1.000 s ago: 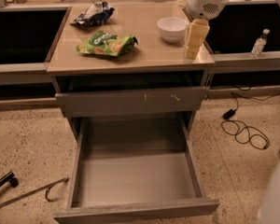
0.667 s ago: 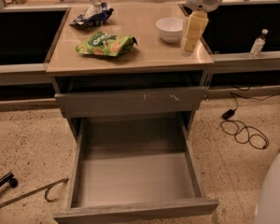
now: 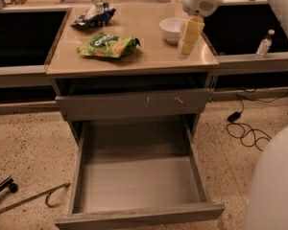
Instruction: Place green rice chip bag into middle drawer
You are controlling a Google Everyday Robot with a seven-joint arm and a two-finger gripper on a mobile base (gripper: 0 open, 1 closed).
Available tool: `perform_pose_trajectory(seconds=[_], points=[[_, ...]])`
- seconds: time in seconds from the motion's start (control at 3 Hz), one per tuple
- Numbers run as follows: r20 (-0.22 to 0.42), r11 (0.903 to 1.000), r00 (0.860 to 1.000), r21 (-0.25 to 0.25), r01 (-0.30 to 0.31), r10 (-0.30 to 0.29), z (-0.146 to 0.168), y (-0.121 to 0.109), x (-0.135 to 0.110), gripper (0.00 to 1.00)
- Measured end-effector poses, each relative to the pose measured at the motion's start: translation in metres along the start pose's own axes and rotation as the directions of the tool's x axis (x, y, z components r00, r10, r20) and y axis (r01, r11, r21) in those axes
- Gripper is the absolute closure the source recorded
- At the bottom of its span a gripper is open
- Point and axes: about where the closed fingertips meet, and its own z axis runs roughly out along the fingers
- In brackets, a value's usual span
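The robot's gripper will close on the green rice chip bag at the end [image 3: 125,48] closest to the white bowl.
The green rice chip bag [image 3: 107,45] lies flat on the tan cabinet top [image 3: 153,59], left of centre. The middle drawer [image 3: 139,183] is pulled far out below; its grey box is empty and its front is plain. My gripper [image 3: 189,36] hangs from the white arm at the right side of the top, just right of a white bowl [image 3: 172,29]. It is well to the right of the green bag and holds nothing that I can see.
A dark blue and white snack bag [image 3: 93,16] lies at the back left of the top. The drawer front with pale scratches [image 3: 134,104] is closed above the open drawer. A water bottle [image 3: 264,43], a black cable [image 3: 245,131] and my white body [image 3: 276,181] are on the right.
My gripper has moved a little to the left, closer to the white bowl. The bags, bowl and drawers have not moved.
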Motion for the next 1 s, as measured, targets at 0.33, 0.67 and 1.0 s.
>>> perform_pose_trajectory(seconds=[0.33,0.67,1.0], points=[[0.080,0.9992,0.996,-0.008,0.039,-0.039,0.048,-0.022,-0.017,0.00],[0.163,0.9947,0.982,-0.020,0.101,-0.096,0.100,-0.043,-0.046,0.00],[0.236,0.9844,0.958,-0.024,0.174,-0.163,0.141,-0.057,-0.082,0.00]])
